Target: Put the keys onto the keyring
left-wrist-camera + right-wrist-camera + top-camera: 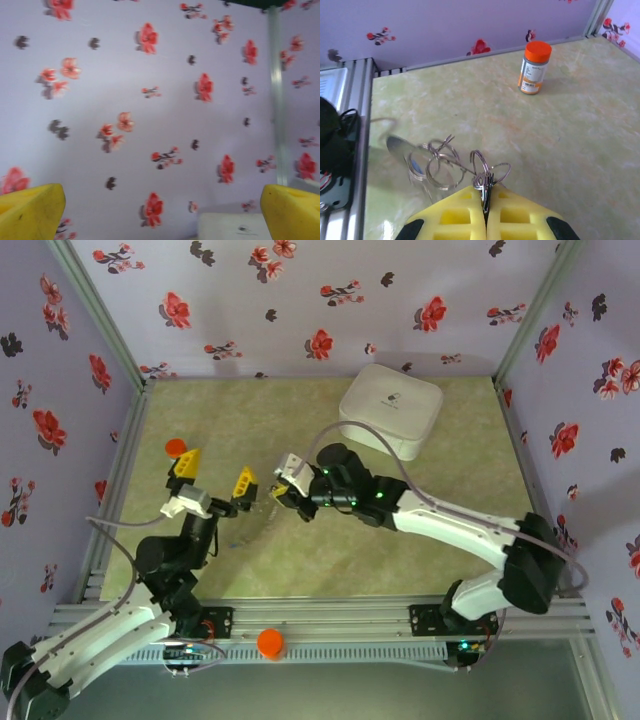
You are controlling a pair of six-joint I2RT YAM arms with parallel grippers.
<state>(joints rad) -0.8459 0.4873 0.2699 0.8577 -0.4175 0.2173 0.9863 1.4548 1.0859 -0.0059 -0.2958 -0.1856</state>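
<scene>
The robot's right gripper should release the black-and-silver key on the green tabletop (350, 529) between the white box and the aluminium rail.
My right gripper (485, 192) is shut, its yellow pads pinching a small dark metal piece and wire loops of the keyring (440, 162). The keyring is a flat grey metal hoop with silver rings along its edge, trailing left just above the green tabletop. A blurred blue bit (416, 167) shows among the rings; it may be the blue-headed one of the keys, I cannot tell. From above, the right gripper (283, 483) sits mid-table. My left gripper (215, 472) is just to its left, raised, wide open and empty. The left gripper (162, 210) faces the flowered wall.
A spice bottle with an orange cap (535, 67) stands upright at the table's left side (176, 447). A white rounded box (390, 410) sits at the back right. Flowered walls enclose the table, and an aluminium rail (330, 615) runs along the near edge.
</scene>
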